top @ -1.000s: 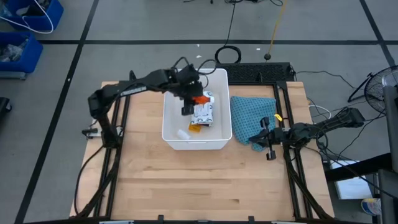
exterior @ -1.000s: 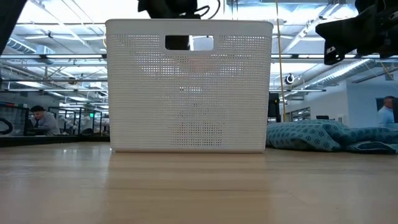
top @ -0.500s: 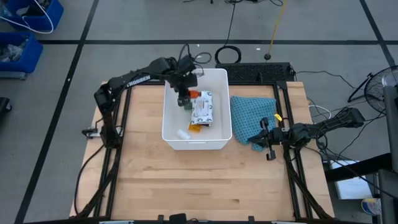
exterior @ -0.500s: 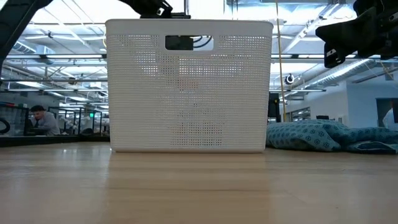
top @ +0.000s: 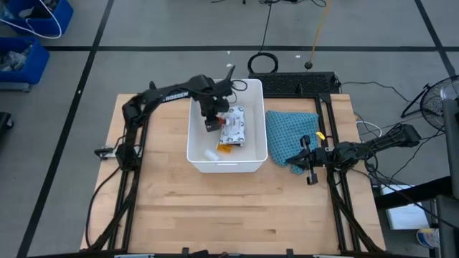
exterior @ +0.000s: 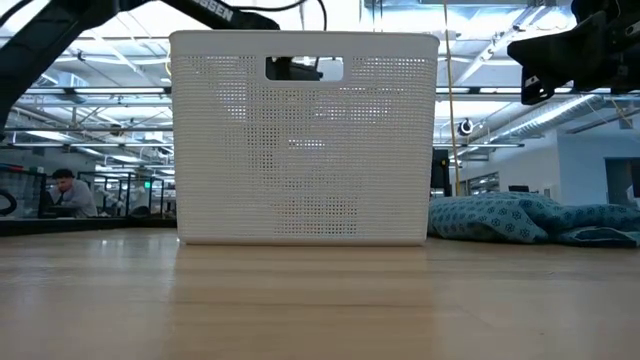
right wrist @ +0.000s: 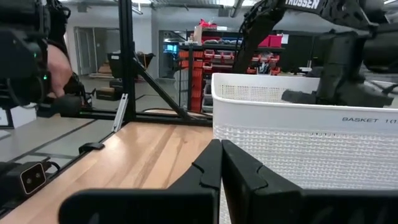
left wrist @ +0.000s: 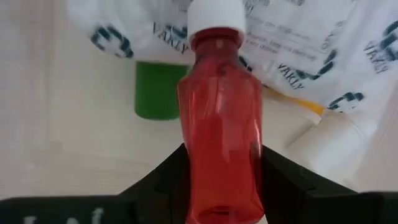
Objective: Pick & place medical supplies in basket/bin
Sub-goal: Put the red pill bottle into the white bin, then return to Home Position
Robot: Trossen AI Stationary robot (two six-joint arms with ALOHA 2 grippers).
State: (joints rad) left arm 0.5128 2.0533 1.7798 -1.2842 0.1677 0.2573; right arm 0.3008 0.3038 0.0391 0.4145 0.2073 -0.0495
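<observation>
The red bottle will go down between the green oblong and the small white cylinder [top: 210, 142] [left wrist: 249, 132] from my left gripper.
My left gripper [top: 210, 120] reaches down into the white basket [top: 198, 147], shut on a red bottle [left wrist: 221, 118] with a white cap [left wrist: 214, 15]. Beneath the bottle, inside the basket, lie a white printed packet [left wrist: 298, 43], a green oblong [left wrist: 158, 90] and a small white cylinder [left wrist: 333, 140]. The orange vial [top: 225, 148] pokes out from under the packet's near edge. My right gripper [top: 312, 163] waits shut at the table's right, beside the teal cloth [top: 287, 129]. My left gripper pinches the red bottle's body near its base [left wrist: 219, 186] between its two fingers [left wrist: 168, 177]. The fingers come from above, pointing down, and lie across the bottle. The bottle is held roughly level, its cap out over the packet; whether the cap touches it, I cannot tell.
The basket [exterior: 305, 140] stands at the table's far middle, its handle slot [exterior: 303, 68] facing the near side. The teal cloth [exterior: 530, 220] lies on the table right of it. Bare wooden table [top: 229, 208] spreads along the near side. A person sits in the room beyond the table.
My left gripper has sunk deeper into the basket with the red bottle and tipped until it points straight down. Its arm has dropped lower over the basket's far left rim.
</observation>
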